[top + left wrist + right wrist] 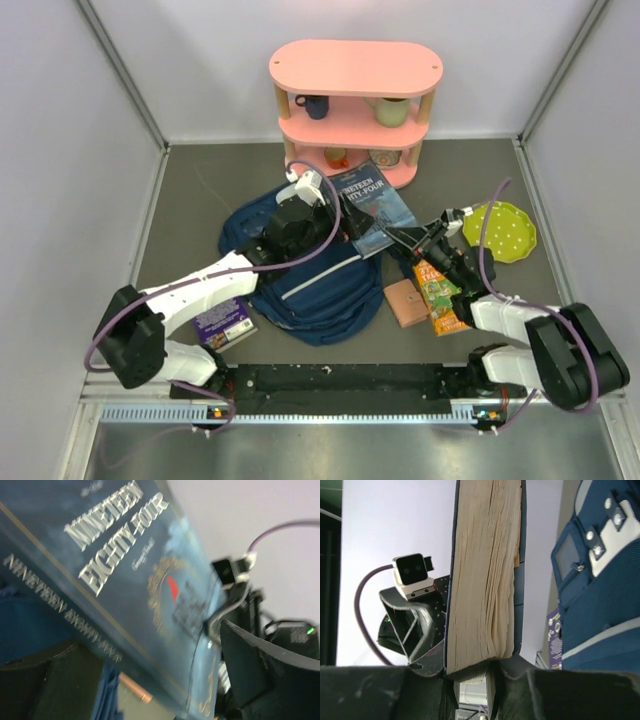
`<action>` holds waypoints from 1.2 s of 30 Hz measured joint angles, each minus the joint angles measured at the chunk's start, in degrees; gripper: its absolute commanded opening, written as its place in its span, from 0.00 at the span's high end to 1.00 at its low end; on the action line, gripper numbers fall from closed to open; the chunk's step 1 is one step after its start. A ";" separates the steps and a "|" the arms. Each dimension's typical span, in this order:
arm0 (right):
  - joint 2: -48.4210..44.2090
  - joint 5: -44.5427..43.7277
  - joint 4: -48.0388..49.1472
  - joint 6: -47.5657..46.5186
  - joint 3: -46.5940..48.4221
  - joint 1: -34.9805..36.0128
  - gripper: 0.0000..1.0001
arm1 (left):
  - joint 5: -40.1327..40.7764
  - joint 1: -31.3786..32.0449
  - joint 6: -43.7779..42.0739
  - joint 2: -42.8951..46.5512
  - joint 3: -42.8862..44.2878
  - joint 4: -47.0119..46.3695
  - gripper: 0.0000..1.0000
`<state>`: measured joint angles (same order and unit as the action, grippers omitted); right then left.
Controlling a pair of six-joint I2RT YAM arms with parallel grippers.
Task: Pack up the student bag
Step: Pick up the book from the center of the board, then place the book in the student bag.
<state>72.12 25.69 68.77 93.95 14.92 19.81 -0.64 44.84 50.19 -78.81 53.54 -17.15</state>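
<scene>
My left gripper will close on the student bag's zipped edge (pixel 359 309) next to the small brown pad, because the bag should be opened for the book.
The student bag (pixel 318 292), navy with thin white stripes, lies slumped in the middle of the table, and its front pockets show in the right wrist view (pixel 600 580). A blue hardback titled Nineteen Eighty-Four (pixel 378 203) is held tilted just beyond the bag. My right gripper (pixel 408 240) is shut on the book's near right corner, and the cream page edge (pixel 480 580) rises between its fingers (pixel 475 667). My left gripper (pixel 338 208) stands open at the book's left side. The book's cover (pixel 125 580) fills its view, with a wide gap between the fingers (pixel 160 690).
A pink shelf unit (pixel 355 110) with cups stands at the back. A green dotted plate (pixel 500 230) lies at the right. An orange picture book (pixel 440 292) and a small brown pad (pixel 407 301) lie under the right arm. A purple book (pixel 225 322) lies near the left arm.
</scene>
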 measured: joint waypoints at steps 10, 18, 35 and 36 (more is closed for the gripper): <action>-28.89 -5.38 -44.35 -21.64 3.96 -1.70 1.00 | -1.38 1.36 -17.62 9.40 -3.17 20.59 0.02; -38.66 -16.72 -77.48 -36.46 16.24 -3.48 1.00 | 3.10 13.66 -27.71 3.06 0.33 33.57 0.06; -43.89 -19.91 -97.13 -41.40 17.42 -3.50 1.00 | 2.95 17.33 -30.40 -8.85 3.50 41.29 0.57; -43.98 -19.89 -97.33 -41.40 17.42 -3.50 1.00 | 2.73 17.31 -30.42 -9.29 3.69 41.27 0.61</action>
<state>28.14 5.80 -28.56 52.56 32.34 16.32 2.09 62.15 19.77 -88.09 57.23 24.12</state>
